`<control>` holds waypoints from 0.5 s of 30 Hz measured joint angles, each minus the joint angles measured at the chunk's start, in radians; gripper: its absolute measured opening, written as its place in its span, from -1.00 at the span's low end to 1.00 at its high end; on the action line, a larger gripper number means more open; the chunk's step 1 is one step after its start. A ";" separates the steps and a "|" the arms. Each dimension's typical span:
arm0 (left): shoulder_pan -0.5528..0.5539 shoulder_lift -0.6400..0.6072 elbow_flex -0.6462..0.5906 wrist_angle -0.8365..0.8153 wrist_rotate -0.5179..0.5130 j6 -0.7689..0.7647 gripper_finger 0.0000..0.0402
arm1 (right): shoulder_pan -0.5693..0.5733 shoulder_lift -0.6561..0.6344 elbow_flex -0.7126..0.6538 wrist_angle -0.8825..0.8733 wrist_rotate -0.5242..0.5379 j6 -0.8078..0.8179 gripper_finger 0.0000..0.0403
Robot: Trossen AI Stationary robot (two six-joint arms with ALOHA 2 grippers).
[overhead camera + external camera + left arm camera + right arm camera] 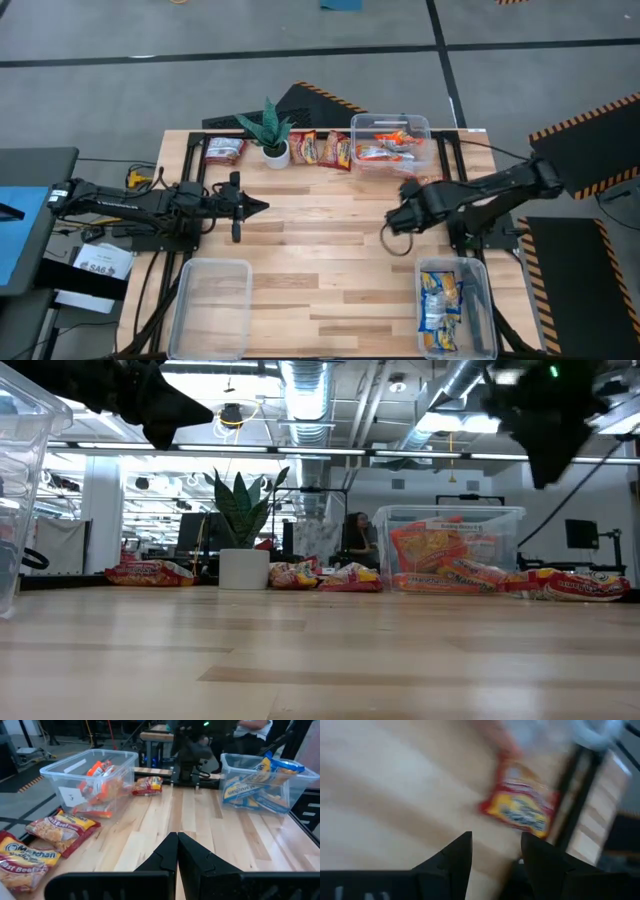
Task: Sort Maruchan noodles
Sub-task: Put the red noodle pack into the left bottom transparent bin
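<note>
My right gripper is due next at the yellow near side [426, 183] [524, 819] of the red-yellow packet just before the far bin. It should move there and then close on it.
Several ramen packets lie flat along the table's far edge: one [225, 150] left of the plant and two [322, 149] right of it, seen closer as red-and-yellow beef packets [55, 831]. Another red-yellow packet [520, 806] lies flat ahead of my right gripper [495, 840], which is open and holds nothing; it hovers right of centre [392, 224]. This packet also shows beyond the far bin [147, 785]. My left gripper [177, 836] is shut and empty, above the table's left-middle [260, 207].
A clear bin [390, 122] at the far edge holds orange packets. Another clear bin [485, 300] at the near right holds blue-yellow packets. A third clear bin [210, 300] stands at the near left. A green plant in a white pot [272, 138] stands among the far packets.
</note>
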 joint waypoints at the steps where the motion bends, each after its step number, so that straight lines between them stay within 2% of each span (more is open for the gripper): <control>1: 0.000 0.000 0.000 0.003 0.000 0.000 -1.00 | -0.017 -0.030 -0.053 0.017 0.020 0.041 -0.05; 5: 0.000 0.000 0.000 0.014 0.000 0.006 -1.00 | -0.083 -0.106 -0.247 0.160 0.073 0.132 -0.10; 8: 0.000 0.000 0.000 0.023 -0.001 0.007 -1.00 | -0.137 -0.113 -0.362 0.251 0.080 0.134 -0.24; 11: 0.000 0.000 0.000 0.023 -0.004 0.017 -1.00 | -0.178 -0.085 -0.431 0.277 0.086 0.145 -0.48; 15: 0.000 0.000 0.000 0.024 -0.007 0.019 -1.00 | -0.192 -0.034 -0.466 0.273 0.157 0.222 -0.89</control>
